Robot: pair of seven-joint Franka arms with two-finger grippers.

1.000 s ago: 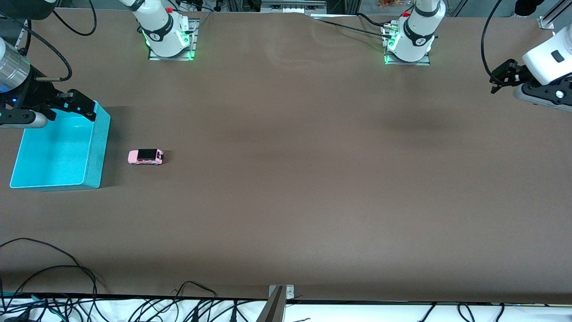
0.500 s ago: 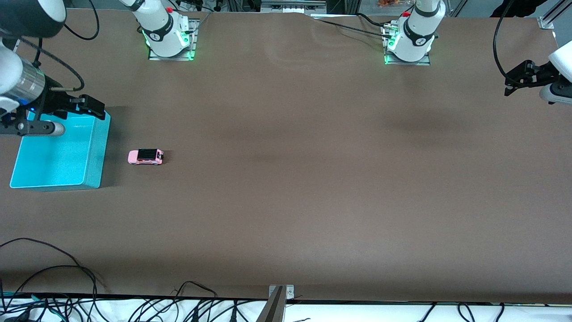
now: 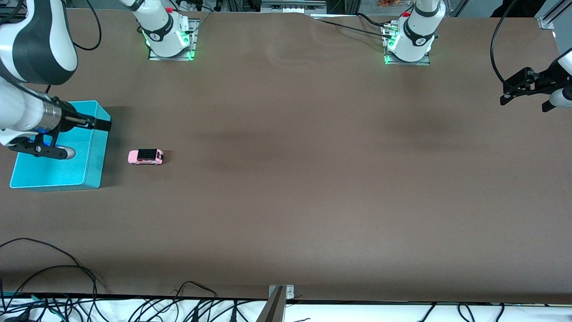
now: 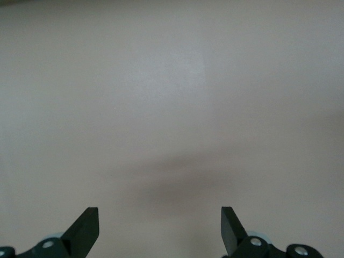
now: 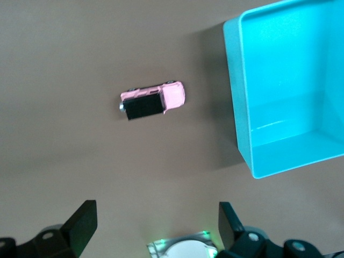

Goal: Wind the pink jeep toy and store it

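Observation:
My right gripper will grip both long sides of the pink jeep toy, across the middle of its black roof [image 3: 148, 155] [image 5: 144, 106].
The pink jeep toy [image 3: 145, 157] [image 5: 153, 99], light pink with a black roof, stands on its wheels on the brown table, a short way from the turquoise bin [image 3: 95, 154] [image 5: 237, 91]. My right gripper [image 3: 102, 124] [image 5: 156, 210] hangs open and empty over the bin's rim on the jeep's side. My left gripper [image 3: 523, 95] [image 4: 159, 214] is open with nothing between its fingers, up over the bare table at the left arm's end. The left wrist view holds only the tabletop.
Both arm bases [image 3: 170, 40] [image 3: 409, 44] with green lights stand along the table's edge farthest from the front camera. Loose cables [image 3: 44, 281] and a metal bracket [image 3: 279, 297] lie along the nearest edge. The bin holds nothing that I can see.
The right arm has swung round, bringing its gripper lower over the bin's rim toward the jeep. The left gripper has drawn back toward the table's end. The jeep has not moved.

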